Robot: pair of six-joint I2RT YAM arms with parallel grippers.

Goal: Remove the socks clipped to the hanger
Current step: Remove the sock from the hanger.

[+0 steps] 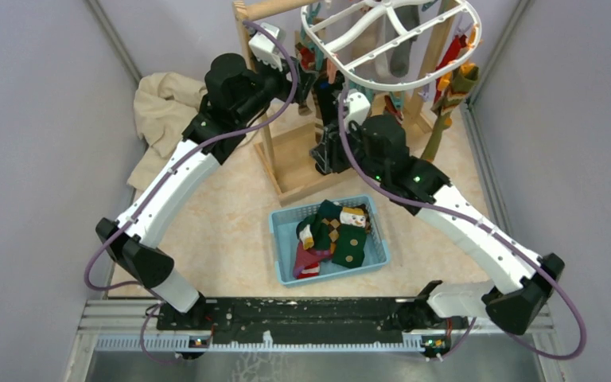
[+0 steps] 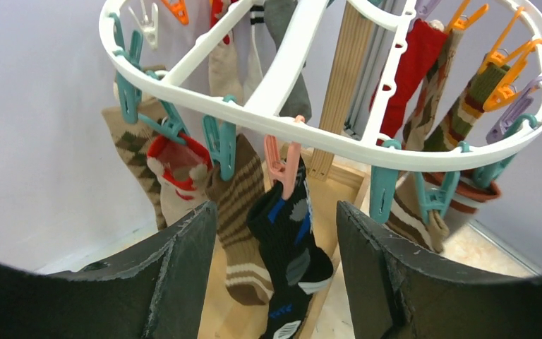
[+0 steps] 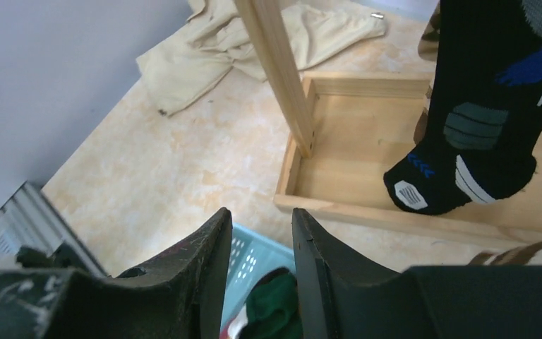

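The pink clip holds the black sock beside my empty right fingers, so they should open wide and take the black sock's upper part (image 2: 280, 214).
The white oval hanger (image 1: 390, 40) hangs at the top from the wooden stand, and its teal, orange and pink clips hold several socks (image 1: 453, 83). In the left wrist view the hanger (image 2: 282, 70) fills the top. A black sock with blue and grey patches (image 2: 293, 240) hangs from a pink clip (image 2: 282, 166), beside a brown striped sock (image 2: 240, 212). My left gripper (image 2: 275, 233) is open and empty, with the black sock just beyond its jaws. My right gripper (image 3: 260, 215) is slightly open and empty, up behind the basket, with the black sock (image 3: 480, 127) to its upper right.
A blue basket (image 1: 286, 239) in the middle of the table holds several removed socks (image 1: 338, 231), green and red. The wooden stand's tray base (image 1: 286, 171) and post (image 3: 275, 70) are close to both grippers. A beige cloth (image 1: 163, 111) lies at the back left.
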